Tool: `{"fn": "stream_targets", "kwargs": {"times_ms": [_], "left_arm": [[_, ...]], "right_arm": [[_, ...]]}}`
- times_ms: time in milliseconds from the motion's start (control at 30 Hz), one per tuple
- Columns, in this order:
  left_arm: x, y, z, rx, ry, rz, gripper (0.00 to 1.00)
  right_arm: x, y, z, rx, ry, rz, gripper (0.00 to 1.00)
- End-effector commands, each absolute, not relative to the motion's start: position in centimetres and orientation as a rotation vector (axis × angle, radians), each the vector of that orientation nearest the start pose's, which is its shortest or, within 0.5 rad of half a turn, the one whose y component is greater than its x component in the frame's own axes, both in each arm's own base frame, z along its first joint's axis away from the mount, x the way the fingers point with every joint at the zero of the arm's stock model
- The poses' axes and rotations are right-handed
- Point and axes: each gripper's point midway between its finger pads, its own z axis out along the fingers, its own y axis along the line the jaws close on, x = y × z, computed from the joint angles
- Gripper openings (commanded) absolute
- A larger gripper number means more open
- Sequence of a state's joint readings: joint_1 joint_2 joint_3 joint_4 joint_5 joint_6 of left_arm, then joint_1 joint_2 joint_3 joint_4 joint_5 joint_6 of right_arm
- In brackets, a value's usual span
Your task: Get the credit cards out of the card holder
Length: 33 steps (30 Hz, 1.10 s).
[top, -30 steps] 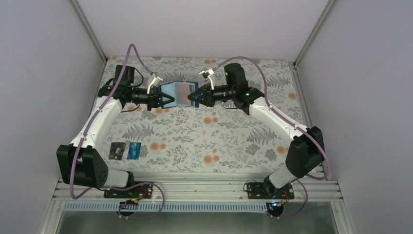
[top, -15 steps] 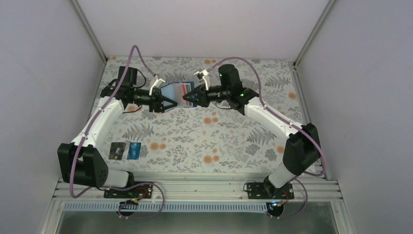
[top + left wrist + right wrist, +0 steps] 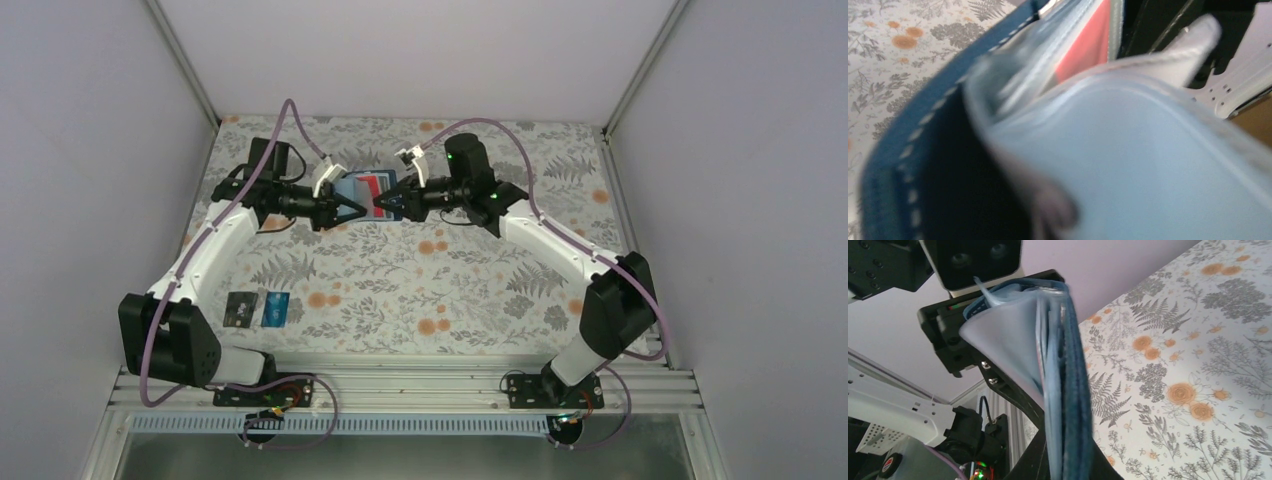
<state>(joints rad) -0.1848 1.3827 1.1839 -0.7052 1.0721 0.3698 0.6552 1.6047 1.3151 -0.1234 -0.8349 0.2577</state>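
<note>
I will open my left gripper, back off and pinch the red card's edge [image 3: 1079, 61], because it is pinching the pale blue inner pocket flap while the red card sits in its pocket.
The navy card holder [image 3: 362, 190] hangs in the air between both grippers, over the far middle of the table. My right gripper [image 3: 386, 204] is shut on its folded edge, with black fingers on either side of the holder [image 3: 1068, 440]. From the other side my left gripper [image 3: 345, 208] pinches a pale blue inner pocket flap [image 3: 1003, 335] and pulls it away from the navy cover. A red card [image 3: 376, 184] sits in a pocket, and its edge [image 3: 1088, 45] shows in the left wrist view. A black card [image 3: 241, 308] and a blue-teal card [image 3: 276, 308] lie flat on the table.
The floral tablecloth [image 3: 470, 290] covers the table, which has pale walls on three sides. The two loose cards lie at the near left, by the left arm's base [image 3: 170, 340]. A metal rail [image 3: 400, 385] runs along the near edge.
The left gripper opened, then shut again on the inner flap. The right gripper and the holder shifted slightly left, the left gripper moved slightly right, and the red card now shows from above.
</note>
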Motion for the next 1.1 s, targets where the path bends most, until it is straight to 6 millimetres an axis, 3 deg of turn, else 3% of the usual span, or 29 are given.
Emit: {"fn": "stream_targets", "kwargs": {"times_ms": [0,200,367,500,600,667,733,800,967,1067], "left_arm": [[29.2,-21.0,26.1,1.037,1.903,-1.13,0.03],[28.9,-21.0,26.3,1.049,1.895,-1.139,0.02],[28.0,-21.3,26.8,1.077,1.856,-1.188,0.02],[27.4,-21.4,27.3,1.102,1.822,-1.209,0.02],[28.9,-20.8,26.8,1.063,1.886,-1.099,0.1],[32.1,-18.7,26.1,0.926,2.002,-0.88,0.19],[35.6,-15.2,25.1,0.753,2.105,-0.613,0.22],[37.7,-11.9,24.5,0.622,2.161,-0.444,0.25],[39.6,-5.6,25.2,0.358,2.197,-0.433,0.31],[39.7,-4.4,26.4,0.341,2.174,-0.413,0.33]], "right_arm": [[25.5,38.5,33.5,-1.104,1.673,1.47,0.04],[26.4,37.0,33.7,-1.06,1.689,1.379,0.21],[28.1,36.0,32.5,-0.983,1.761,1.342,0.23],[28.2,36.3,31.8,-0.991,1.777,1.367,0.05],[29.0,36.0,31.2,-0.952,1.824,1.338,0.04],[29.7,35.5,30.7,-0.91,1.867,1.311,0.04],[30.1,35.3,30.3,-0.887,1.899,1.281,0.04],[30.1,35.1,30.0,-0.875,1.923,1.264,0.04],[32.0,33.5,28.7,-0.749,2.043,1.094,0.04],[33.7,32.4,27.5,-0.621,2.133,0.974,0.04]]}}
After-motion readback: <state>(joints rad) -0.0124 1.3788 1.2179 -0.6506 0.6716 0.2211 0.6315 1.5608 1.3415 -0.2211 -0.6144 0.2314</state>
